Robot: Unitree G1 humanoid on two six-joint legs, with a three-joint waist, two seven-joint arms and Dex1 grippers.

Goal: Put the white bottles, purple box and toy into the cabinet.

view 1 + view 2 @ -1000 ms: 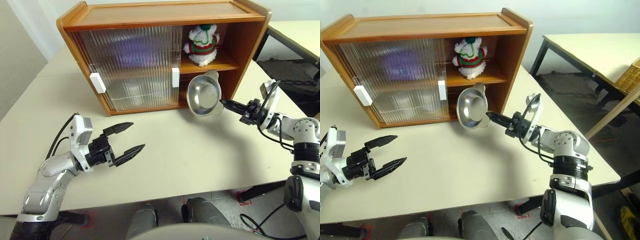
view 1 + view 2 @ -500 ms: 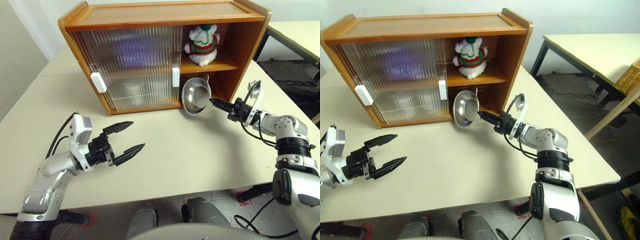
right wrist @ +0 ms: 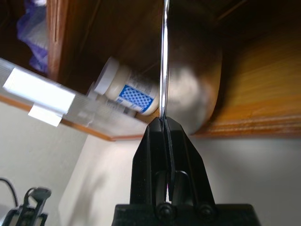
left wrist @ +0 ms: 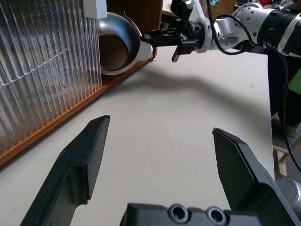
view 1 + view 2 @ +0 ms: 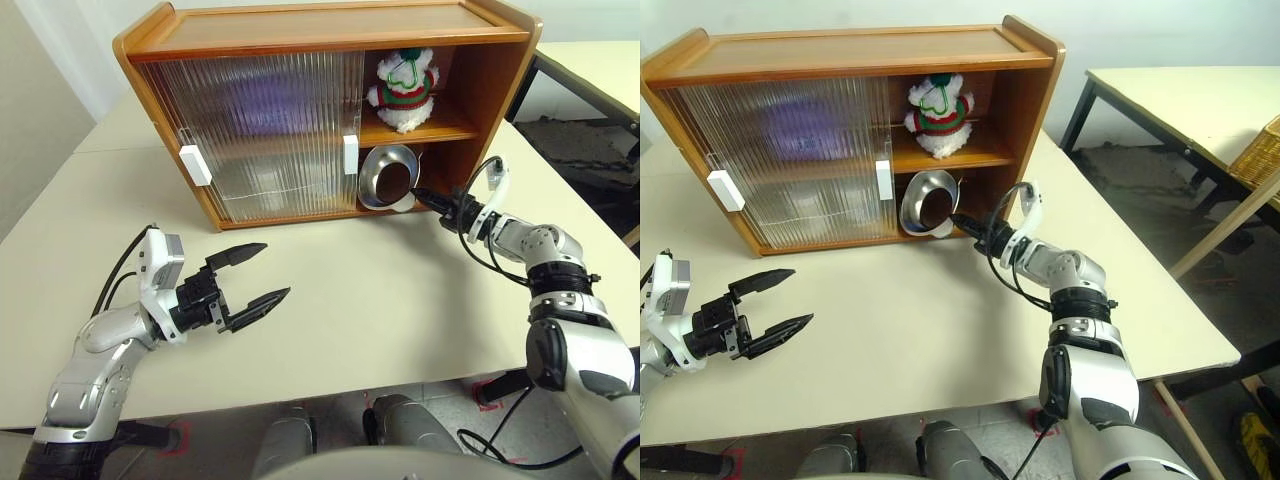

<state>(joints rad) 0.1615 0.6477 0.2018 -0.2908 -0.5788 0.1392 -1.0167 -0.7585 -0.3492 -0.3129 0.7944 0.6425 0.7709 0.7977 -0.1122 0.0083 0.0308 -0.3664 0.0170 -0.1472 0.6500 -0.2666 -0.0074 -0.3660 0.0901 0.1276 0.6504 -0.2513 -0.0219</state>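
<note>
I should use my right gripper to let go of the steel bowl deeper inside on the lower shelf (image 5: pixel 396 163) (image 3: pixel 244 52), under the toy. The bowl now stands on edge in that shelf's opening.
The wooden cabinet (image 5: pixel 320 30) stands at the back of the table, its right side open. The toy (image 5: pixel 404 88) sits on the upper shelf. A purple blur behind the ribbed door is the purple box (image 5: pixel 268 104). One white bottle (image 3: pixel 127 92) stands upright on the lower shelf behind the door edge. My right gripper (image 5: pixel 425 195) is shut on the rim of a steel bowl (image 5: pixel 385 178), which stands on edge in the lower shelf opening. Low over the table at the left, my left gripper (image 5: pixel 276 270) hangs open with nothing in it.
Both sliding doors cover the cabinet's left side, each with a white handle (image 5: pixel 195 165). The beige table (image 5: pixel 400 300) stretches in front of the cabinet. A second table (image 5: pixel 1180 100) with a wicker basket (image 5: pixel 1265 150) stands off to the right.
My right gripper has carried the steel bowl from in front of the cabinet into the lower shelf opening, tilting it onto its edge. The left arm has not moved.
</note>
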